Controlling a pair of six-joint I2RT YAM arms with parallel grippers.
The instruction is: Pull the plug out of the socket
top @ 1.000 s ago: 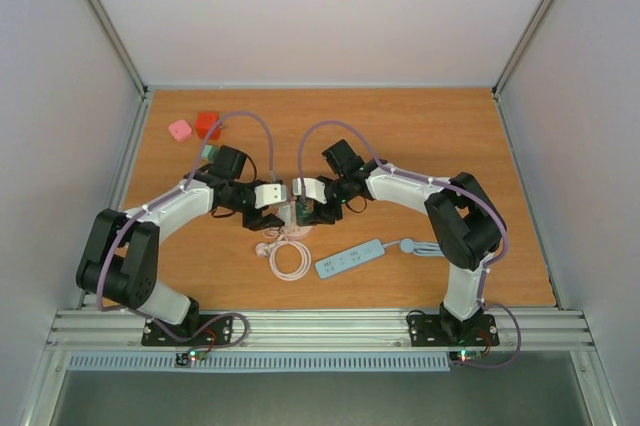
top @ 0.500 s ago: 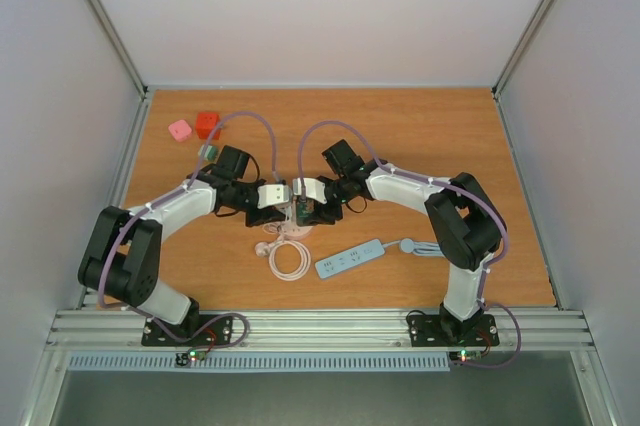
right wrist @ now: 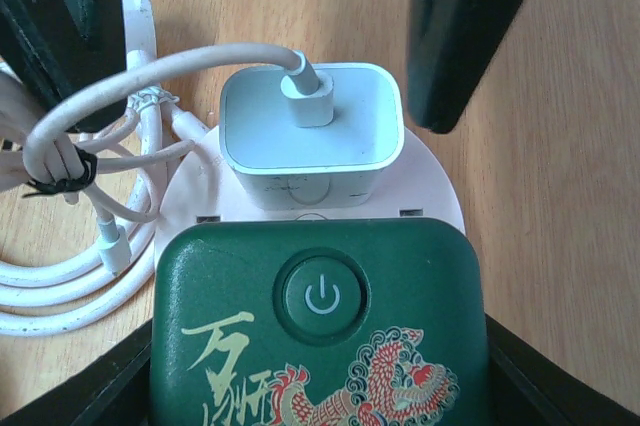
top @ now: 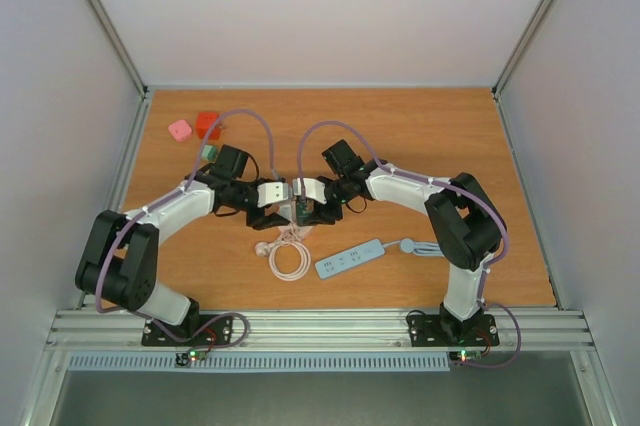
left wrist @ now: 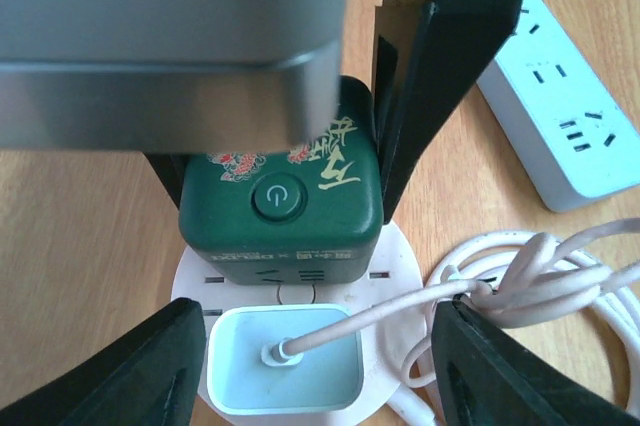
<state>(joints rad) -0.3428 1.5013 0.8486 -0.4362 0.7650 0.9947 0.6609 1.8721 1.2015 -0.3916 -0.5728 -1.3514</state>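
The plug is off-centre and shallow between the left gripper's fingers, so the robot's left gripper should centre, move down and close on the plug's sides (left wrist: 360,361) before it pulls.
The socket is a green cube (left wrist: 280,196) with a power button on a round white base (left wrist: 400,266). A pale blue-white plug (left wrist: 285,371) with a white cable sits in the base beside the cube. My left gripper (left wrist: 318,346) is open, one finger on each side of the plug, the left finger close to it and the right one apart. My right gripper (right wrist: 318,386) is shut on the green cube (right wrist: 320,326); the plug (right wrist: 310,131) lies just beyond it. In the top view both grippers meet at the socket (top: 298,211) in the table's middle.
The plug's cable lies coiled (top: 288,258) just in front of the socket. A light blue power strip (top: 350,259) lies to the front right. A pink block (top: 180,130), a red block (top: 208,124) and a small green piece (top: 208,151) sit at the back left.
My left gripper has shifted slightly toward the socket. The right arm and the socket have not visibly moved.
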